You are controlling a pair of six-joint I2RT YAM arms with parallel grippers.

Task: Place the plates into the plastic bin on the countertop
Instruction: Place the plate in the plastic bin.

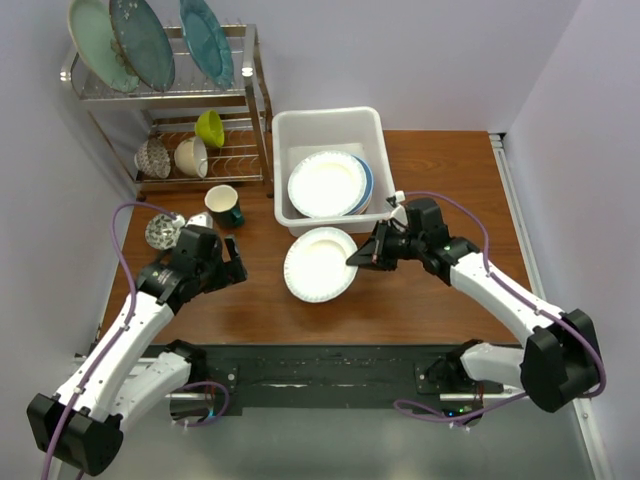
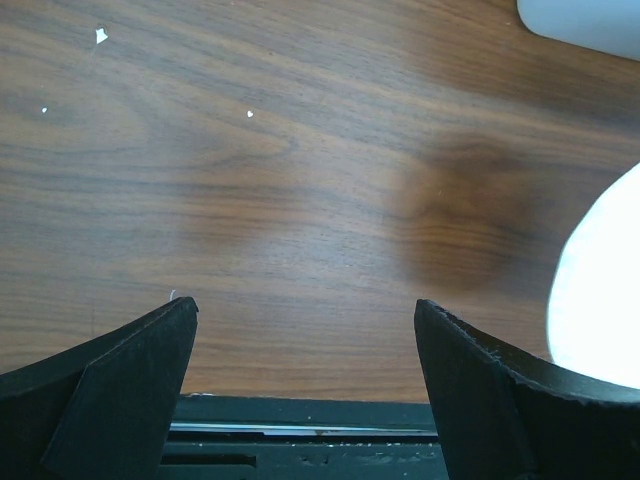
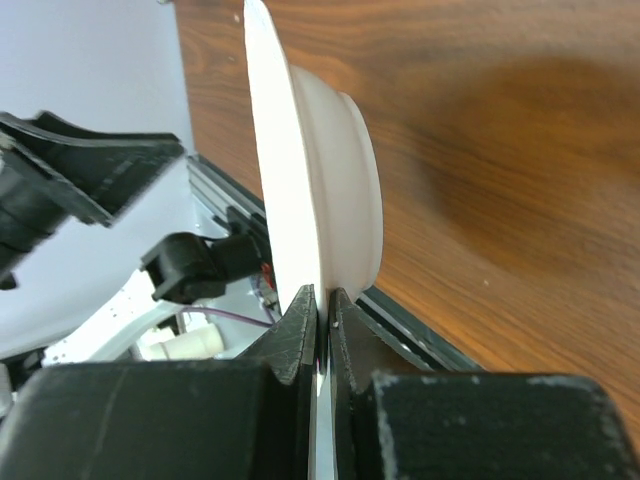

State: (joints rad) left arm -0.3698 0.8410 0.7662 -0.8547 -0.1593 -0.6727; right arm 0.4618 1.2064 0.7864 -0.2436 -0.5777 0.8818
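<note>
I need to release the white plate onto the white fluted plate (image 1: 326,183) inside the plastic bin with my right gripper.
A white plate (image 1: 318,265) hangs roughly level over the countertop (image 1: 430,300), just in front of the plastic bin (image 1: 283,130). My right gripper (image 1: 362,258) is shut on its right rim; the right wrist view shows the plate (image 3: 325,170) edge-on with the gripper (image 3: 322,300) pinching the rim. Inside the bin lies a white fluted plate (image 1: 325,183) on top of a blue plate (image 1: 367,185). My left gripper (image 1: 238,268) stands open and empty to the left of the held plate. In the left wrist view that gripper (image 2: 305,310) is over bare wood, with the plate's edge (image 2: 600,290) at the right.
A wire dish rack (image 1: 255,95) at the back left carries three large teal plates (image 1: 140,40) on top and bowls (image 1: 190,155) below. A teal mug (image 1: 222,205) and a patterned bowl (image 1: 163,230) stand in front of it. Walls close in on both sides.
</note>
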